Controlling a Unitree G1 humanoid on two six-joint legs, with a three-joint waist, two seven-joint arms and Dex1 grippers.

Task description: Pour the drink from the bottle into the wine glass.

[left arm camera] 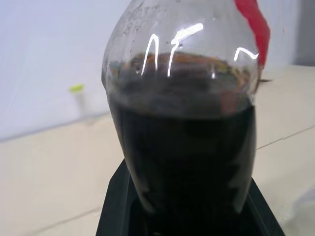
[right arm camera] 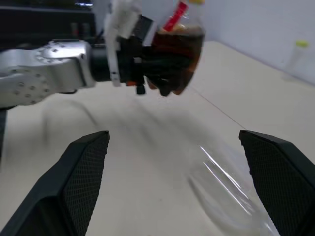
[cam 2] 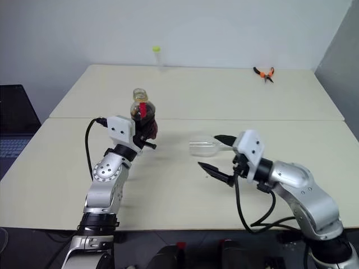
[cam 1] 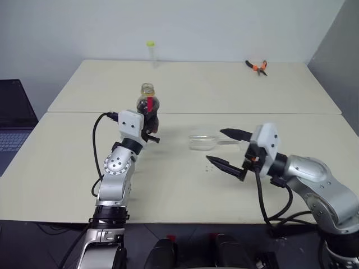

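I should let go of the bottle, now held upright above the table, with my left gripper on the near tabletop [cam 1: 127, 138] by the seam, between the laptop and the wine glass.
My left gripper [cam 1: 150, 131] is shut on the lower body of the bottle [cam 1: 148, 106], which it holds upright above the table [cam 1: 185, 190]. The bottle is clear plastic with a red mark on its neck and a yellowish top. The dark brown drink [left arm camera: 182, 147] fills its bulbous lower part. The wine glass [cam 1: 202, 141] lies on its side on the table, bowl toward the bottle and stem toward my right arm. My right gripper [cam 1: 213, 145] stands wide open beside it, one finger on each side of the glass [right arm camera: 226, 191] and neither touching it.
A thin clear tube with a yellow-green top [cam 1: 151, 53] stands at the far edge. Orange-handled pliers [cam 1: 257, 66] lie at the far right. A laptop [cam 1: 11, 120] sits off the table's left side. A seam [cam 1: 252, 113] runs between the two tabletops.
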